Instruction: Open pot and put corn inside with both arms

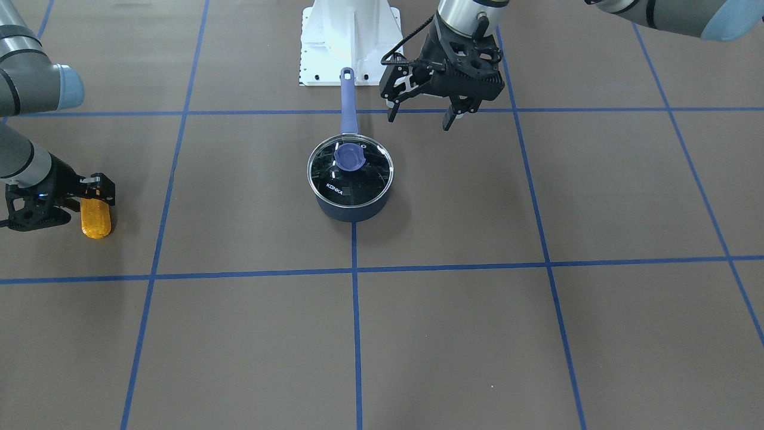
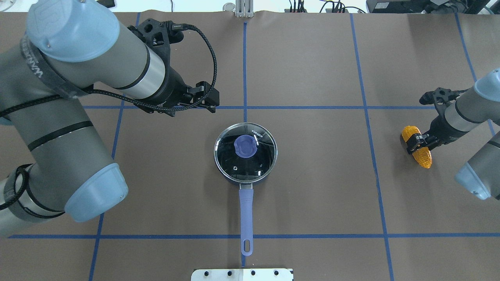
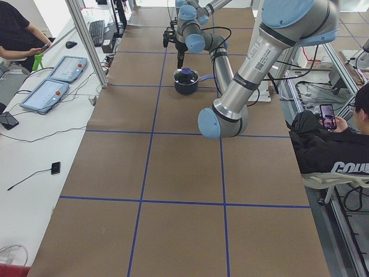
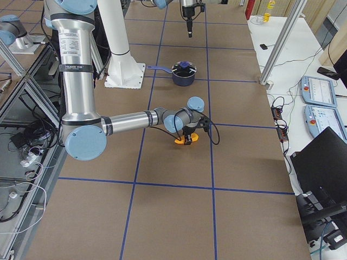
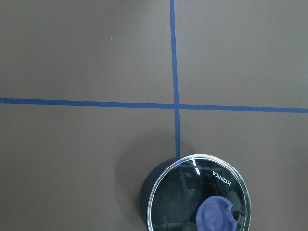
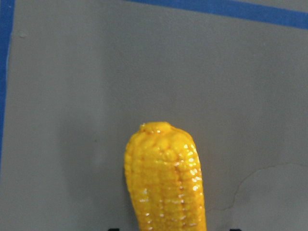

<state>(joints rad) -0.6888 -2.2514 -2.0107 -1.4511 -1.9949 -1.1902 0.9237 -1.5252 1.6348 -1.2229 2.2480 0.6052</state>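
Observation:
Next, I move my left gripper to the glass lid's purple knob (image 1: 350, 156) (image 5: 215, 214) and close it there, because the pot has to be opened.
The dark navy pot (image 1: 352, 208) stands mid-table with its glass lid (image 1: 358, 179) on and its purple knob (image 1: 350, 156) on top. Its long handle (image 1: 348, 101) points at the robot base. It also shows in the overhead view (image 2: 245, 154) and the left wrist view (image 5: 192, 197). My left gripper (image 1: 419, 119) is open and empty, hovering above the table beside the pot. The orange-yellow corn (image 1: 95, 222) lies on the table far to my right. My right gripper (image 2: 416, 143) is low over it, fingers straddling its middle with small gaps showing in the right wrist view (image 6: 166, 183).
The white robot base plate (image 1: 349, 42) sits just beyond the handle's end. Blue tape lines (image 1: 355, 310) grid the brown table. Control pendants (image 3: 52, 86) lie on a side bench, and a seated person (image 3: 334, 153) is beside the table.

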